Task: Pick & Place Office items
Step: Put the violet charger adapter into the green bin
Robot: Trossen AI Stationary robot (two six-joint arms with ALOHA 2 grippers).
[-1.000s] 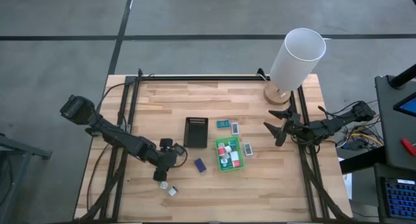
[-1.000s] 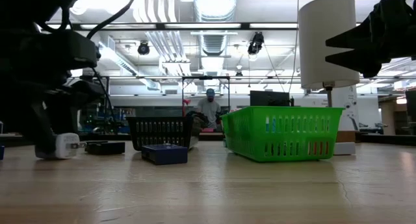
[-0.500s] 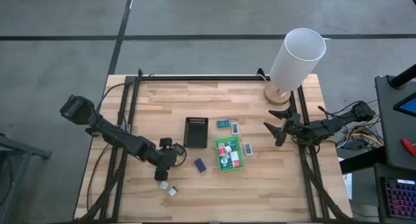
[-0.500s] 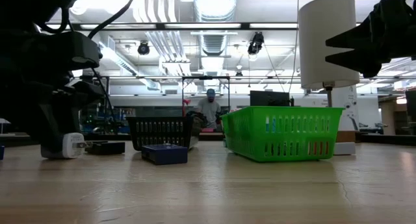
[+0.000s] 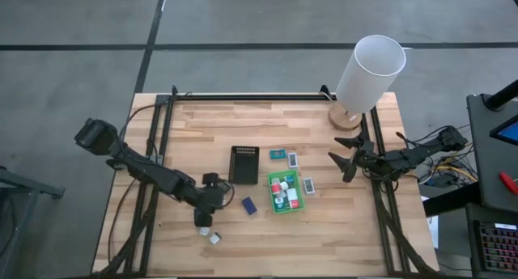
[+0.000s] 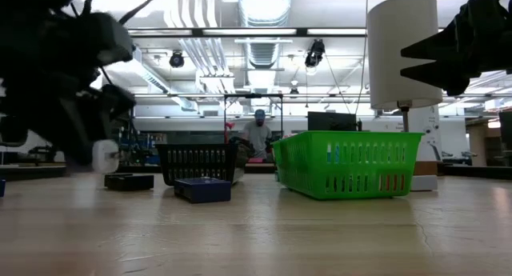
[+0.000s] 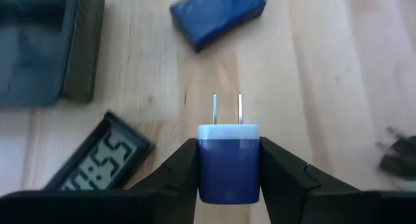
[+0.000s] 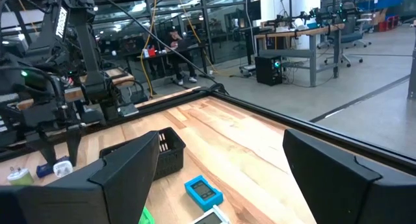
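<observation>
Next, my left gripper lets go of the charger in the middle of the green tray (image 5: 283, 193), among the items there.
A dark blue and white plug charger (image 7: 229, 160) with two metal prongs sits between the fingers of my left gripper (image 7: 229, 146), which is shut on it near the table's front left (image 5: 202, 219). In the low view the charger (image 6: 104, 156) hangs above the wood. A small pale item (image 5: 215, 238) lies just beside it on the table. The green tray (image 5: 284, 190) holds several items, and the black tray (image 5: 244, 164) stands to its left. A dark blue block (image 5: 249, 205) lies between gripper and tray. My right gripper (image 5: 341, 156) waits open at the table's right edge. My left gripper pinches the charger's body by its two opposite sides (image 7: 203, 164) between its two fingers (image 7: 179, 169). The fingers slant down from the table's left side. The prongs (image 7: 227, 110) point away from the gripper. The charger is lifted clear of the table.
A black display unit (image 7: 97, 162) lies on the wood close to the left gripper. A teal digital timer (image 5: 277, 154) and white digital timers (image 5: 292, 158) (image 5: 308, 184) lie around the green tray. A tall white lamp (image 5: 368, 73) stands at the far right corner.
My left gripper has risen a little and shifted slightly toward the table's right with the charger. The charger stood on the table a second ago and now hangs clear of it.
</observation>
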